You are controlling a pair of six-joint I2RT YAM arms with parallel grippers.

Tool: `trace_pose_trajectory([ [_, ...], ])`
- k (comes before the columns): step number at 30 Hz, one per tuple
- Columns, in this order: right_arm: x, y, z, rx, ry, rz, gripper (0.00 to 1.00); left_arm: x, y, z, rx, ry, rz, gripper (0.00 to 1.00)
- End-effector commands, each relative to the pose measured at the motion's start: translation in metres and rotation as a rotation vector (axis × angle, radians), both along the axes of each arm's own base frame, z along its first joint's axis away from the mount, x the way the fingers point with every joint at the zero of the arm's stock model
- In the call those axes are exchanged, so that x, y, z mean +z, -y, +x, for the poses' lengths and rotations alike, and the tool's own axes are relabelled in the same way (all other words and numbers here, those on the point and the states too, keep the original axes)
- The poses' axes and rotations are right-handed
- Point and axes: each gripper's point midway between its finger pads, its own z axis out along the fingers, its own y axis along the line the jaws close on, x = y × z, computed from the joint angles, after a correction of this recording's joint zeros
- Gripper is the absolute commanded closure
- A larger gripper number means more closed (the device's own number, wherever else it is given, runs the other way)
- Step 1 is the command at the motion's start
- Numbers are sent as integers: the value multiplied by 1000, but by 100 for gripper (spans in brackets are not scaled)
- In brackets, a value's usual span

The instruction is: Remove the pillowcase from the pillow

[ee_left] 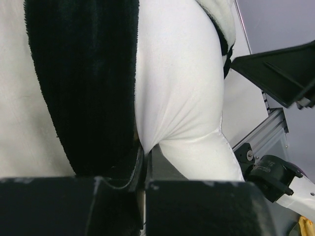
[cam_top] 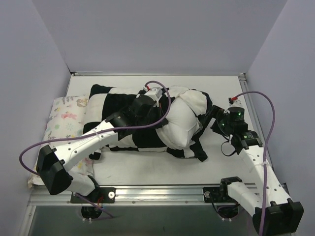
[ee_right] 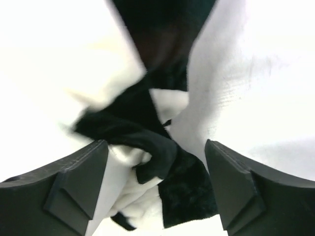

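Note:
The robot's right gripper has the pillowcase's crumpled folds between its fingers, so it should back off and take the white pillow's exposed end (cam_top: 189,129).
The black and white checked pillowcase (cam_top: 115,105) lies across the table's middle with the plain white pillow (cam_top: 184,120) bulging out of its right end. My left gripper (cam_top: 156,105) rests on top, where pillowcase meets bare pillow. In the left wrist view it (ee_left: 145,152) is shut on a tented pinch of smooth white pillow (ee_left: 182,93) cloth, right beside the fuzzy black pillowcase (ee_left: 93,88). My right gripper (cam_top: 210,119) is at the pillow's right end. It (ee_right: 157,184) stands open, with crumpled pillowcase (ee_right: 162,157) folds lying loose between its fingers (ee_right: 78,182).
A pastel floral pillow (cam_top: 64,118) lies at the left, partly under the left arm. An aluminium rail (cam_top: 162,189) runs along the near edge, and walls close in the left, back and right. The right arm's base (ee_left: 280,177) shows at the lower right of the left wrist view.

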Motion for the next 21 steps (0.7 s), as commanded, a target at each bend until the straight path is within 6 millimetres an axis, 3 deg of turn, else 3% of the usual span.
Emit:
trace_pose_trajectory([
  [1, 27, 4, -10, 13, 78, -56, 17, 23, -2, 14, 62, 69, -36, 100],
  [8, 31, -25, 9, 103, 82, -100, 12, 27, 13, 3, 19, 73, -23, 100],
  [11, 21, -23, 25, 69, 46, -158, 18, 28, 16, -6, 3, 72, -19, 100],
  [13, 9, -2, 36, -31, 2, -238, 37, 35, 13, -11, 5, 83, -24, 100],
  [14, 9, 4, 39, -62, -3, -245, 49, 35, 12, -17, -2, 81, -16, 100],
  [15, 7, 12, 41, -96, -11, -245, 71, 42, 8, -21, -3, 92, -25, 100],
  [16, 4, 28, 45, -156, -26, -255, 79, 40, 6, -25, -4, 89, -22, 100],
  [18, -1, 41, 50, -205, -50, -256, 90, 46, -1, -38, -10, 95, -26, 100],
  [20, -5, 57, 56, -253, -71, -259, 94, 39, -11, -48, -5, 87, -11, 100],
  [21, -9, 62, 58, -264, -84, -258, 96, 49, -18, -55, -5, 99, -39, 100],
])
